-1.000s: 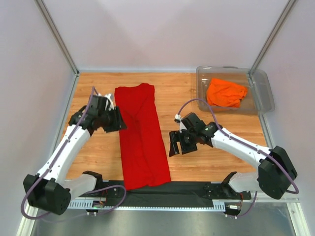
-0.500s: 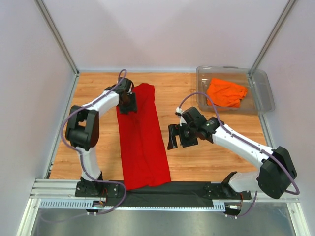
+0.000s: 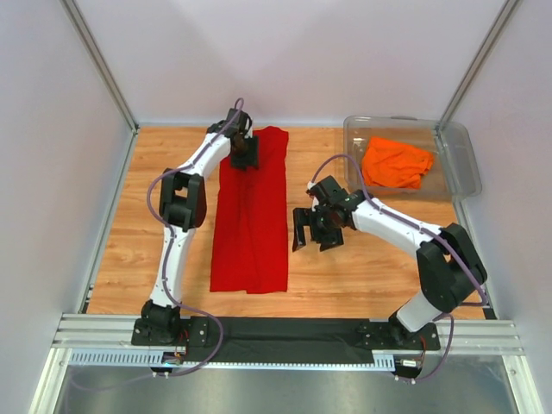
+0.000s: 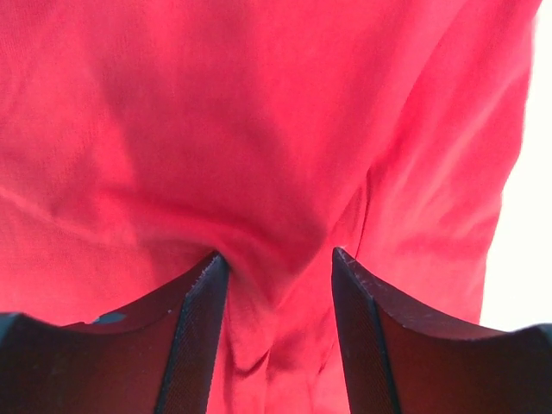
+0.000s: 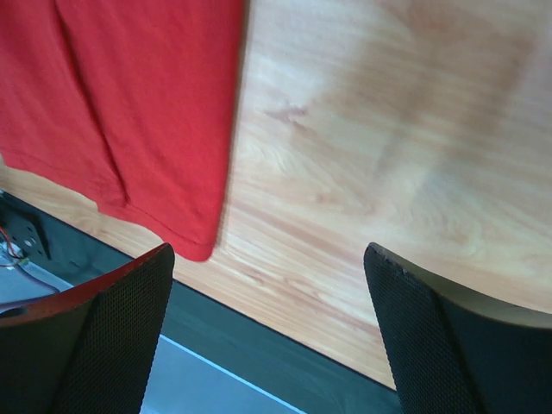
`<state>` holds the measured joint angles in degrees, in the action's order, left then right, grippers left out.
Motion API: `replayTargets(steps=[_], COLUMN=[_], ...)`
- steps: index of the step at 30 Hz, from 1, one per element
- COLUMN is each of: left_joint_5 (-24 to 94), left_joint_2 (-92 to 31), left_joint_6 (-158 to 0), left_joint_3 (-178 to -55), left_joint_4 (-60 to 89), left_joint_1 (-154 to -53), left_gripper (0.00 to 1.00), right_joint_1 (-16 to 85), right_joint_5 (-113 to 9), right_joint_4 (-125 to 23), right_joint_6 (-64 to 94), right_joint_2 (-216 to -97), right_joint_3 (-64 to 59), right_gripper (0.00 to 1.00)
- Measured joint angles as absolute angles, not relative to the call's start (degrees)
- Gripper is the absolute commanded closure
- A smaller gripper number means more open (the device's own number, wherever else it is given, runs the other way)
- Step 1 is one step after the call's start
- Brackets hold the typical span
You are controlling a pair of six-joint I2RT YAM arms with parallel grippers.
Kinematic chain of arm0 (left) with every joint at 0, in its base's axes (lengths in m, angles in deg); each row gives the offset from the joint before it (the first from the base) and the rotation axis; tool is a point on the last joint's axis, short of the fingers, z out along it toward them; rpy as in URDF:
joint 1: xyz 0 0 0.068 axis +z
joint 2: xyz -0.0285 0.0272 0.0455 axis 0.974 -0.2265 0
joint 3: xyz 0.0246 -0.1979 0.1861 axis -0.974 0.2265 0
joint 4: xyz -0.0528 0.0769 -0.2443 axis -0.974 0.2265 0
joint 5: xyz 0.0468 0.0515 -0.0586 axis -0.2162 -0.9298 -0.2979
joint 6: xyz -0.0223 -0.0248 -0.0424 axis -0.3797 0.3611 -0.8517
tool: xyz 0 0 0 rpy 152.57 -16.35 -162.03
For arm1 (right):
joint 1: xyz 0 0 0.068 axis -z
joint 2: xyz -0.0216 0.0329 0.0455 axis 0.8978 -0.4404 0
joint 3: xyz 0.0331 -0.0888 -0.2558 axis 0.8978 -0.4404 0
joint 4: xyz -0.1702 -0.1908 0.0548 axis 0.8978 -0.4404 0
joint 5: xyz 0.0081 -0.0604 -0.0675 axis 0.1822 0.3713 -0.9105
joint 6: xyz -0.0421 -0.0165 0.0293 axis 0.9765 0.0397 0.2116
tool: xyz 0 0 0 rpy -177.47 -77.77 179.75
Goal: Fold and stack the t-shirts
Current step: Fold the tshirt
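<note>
The robot's right gripper needs to next go to the red t-shirt's near corner (image 3: 285,285) (image 5: 203,243) on the bin's side and close there, ready to fold the near end of the t-shirt over.
The red t-shirt (image 3: 250,220) lies as a long folded strip on the wooden table, running from the back edge towards the front. My left gripper (image 3: 244,153) is at its far end; in the left wrist view the gripper (image 4: 276,267) has a bunched fold of the red cloth (image 4: 259,129) lying loose between its fingers. My right gripper (image 3: 312,237) hovers open and empty over bare wood just right of the shirt; the right wrist view shows the gripper (image 5: 269,252) near the shirt's near right corner (image 5: 147,103). The orange t-shirt (image 3: 396,162) lies crumpled in the bin.
The clear plastic bin (image 3: 457,172) stands at the back right of the table. A black strip (image 3: 285,332) and metal rail run along the near edge. White walls close in the left, back and right sides.
My left gripper has moved from the shirt's left side to its far end and pulled the red shirt away from the near edge. The right gripper has shifted slightly towards the back.
</note>
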<state>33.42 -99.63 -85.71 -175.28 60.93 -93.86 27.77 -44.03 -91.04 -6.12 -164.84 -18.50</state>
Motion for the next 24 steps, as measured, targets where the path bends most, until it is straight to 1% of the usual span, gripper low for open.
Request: replayTargets(steps=[2, 4, 7, 9, 11, 13, 15, 17, 19, 21, 22, 24], left_joint_5=[33.31, 32.89, 31.60, 30.68, 30.88, 31.69, 33.66, 36.21, 37.77, 38.86, 39.03, 38.53], left_joint_2=[-97.17, -90.04, -72.79, -59.75, -47.22, -36.23, -27.90, -23.70, -24.18, -24.29, -23.44, -20.34], left_joint_6=[-85.58, -85.63, -85.76, -86.11, -86.63, -87.73, -90.24, -94.22, -99.03, -103.22, -105.45, -109.10], left_joint_3=[-171.37, -160.26, -140.24, -129.99, -122.08, -114.12, -105.03, -95.30, -86.98, -80.46, -77.73, -74.19], left_joint_4=[61.30, 60.95, 63.57, 65.21, 66.15, 65.52, 64.25, 62.85, 61.37, 60.32, 60.08, 60.43], left_joint_1=[-93.75, -93.75, -93.75, -93.58, -92.99, -92.18, -91.13, -90.26, -90.17, -90.19, -90.17, -90.17], left_gripper=[0.39, 0.39, 0.38, 0.38, 0.40, 0.37, 0.37, 0.39, 0.39, 0.41, 0.44, 0.44], right_joint_1=[28.14, 28.17, 27.90, 27.23, 25.59, 23.27, 20.47, 18.18, 16.82, 16.47, 16.43, 16.41], right_joint_5=[-43.09, -41.60, -38.43, -36.55, -35.09, -34.65, -34.61, -34.37, -34.39, -34.54, -34.87, -35.29], right_joint_4=[-90.21, -88.79, -84.23, -80.90, -77.60, -75.46, -72.47, -69.03, -66.46, -64.62, -63.96, -63.07], right_joint_6=[-6.14, -6.58, -8.94, -11.76, -14.64, -17.20, -19.87, -22.66, -25.15, -26.84, -27.49, -28.35], right_joint_2=[-166.77, -167.47, -166.94, -166.11, -165.54, -165.48, -165.15, -164.47, -163.88, -162.90, -162.37, -161.85], right_joint_3=[-16.73, -16.66, -19.68, -23.44, -27.39, -29.88, -32.24, -34.82, -37.07, -38.69, -39.39, -40.24], right_gripper=[0.07, 0.07, 0.11, 0.11, 0.19, 0.23, 0.25, 0.27, 0.30, 0.32, 0.33, 0.35])
